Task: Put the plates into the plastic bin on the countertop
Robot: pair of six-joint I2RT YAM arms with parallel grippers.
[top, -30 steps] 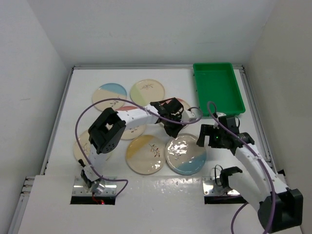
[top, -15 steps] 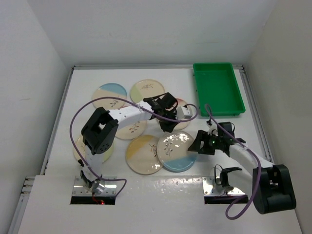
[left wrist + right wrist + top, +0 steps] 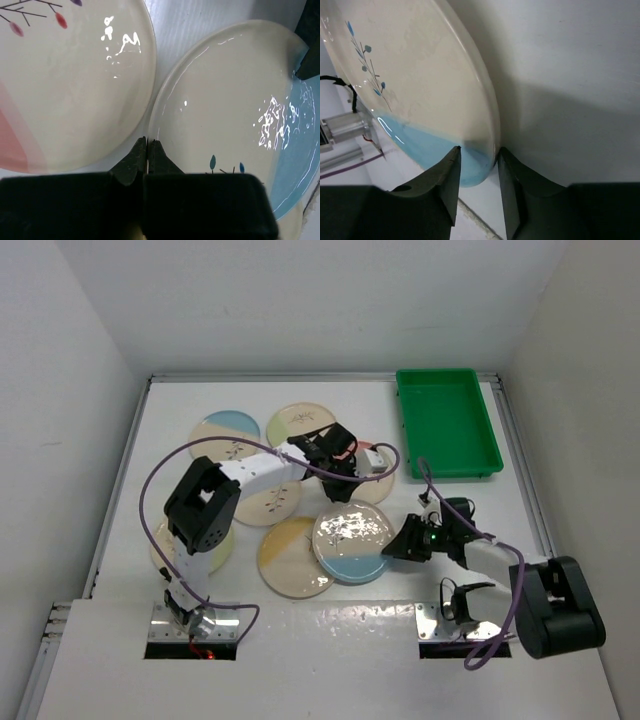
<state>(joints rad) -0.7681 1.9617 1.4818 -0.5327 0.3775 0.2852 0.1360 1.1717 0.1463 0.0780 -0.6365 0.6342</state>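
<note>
My right gripper needs to open and take the blue plate's cream edge (image 3: 491, 117) deeper before lifting, because the plate's rim sits shallow and slanted between its fingers.
Several cream plates lie on the white countertop (image 3: 180, 410). One with a blue segment (image 3: 352, 540) is tilted, overlapping a yellow-segment plate (image 3: 290, 560). My right gripper (image 3: 402, 543) is low at its right rim. In the right wrist view its fingers (image 3: 451, 172) straddle that blue rim (image 3: 475, 160), one on each side, closed against it. My left gripper (image 3: 335, 490) is shut with nothing in it. Its tips (image 3: 148, 146) rest at the far rim of the same plate (image 3: 235, 130), next to a pink-segment plate (image 3: 65, 85). The green plastic bin (image 3: 447, 430) stands at the back right with nothing in it.
More plates lie at the back: a blue one (image 3: 225, 435) and a yellow-green one (image 3: 300, 423). Another (image 3: 268, 502) lies under the left arm, and one at the left edge (image 3: 160, 540). White walls close in both sides. Purple cables loop over both arms.
The right arm dropped and reached left to the blue plate's rim, and its jaws narrowed around it. The blue plate slid left and up onto the yellow plate. The left gripper drew back slightly.
</note>
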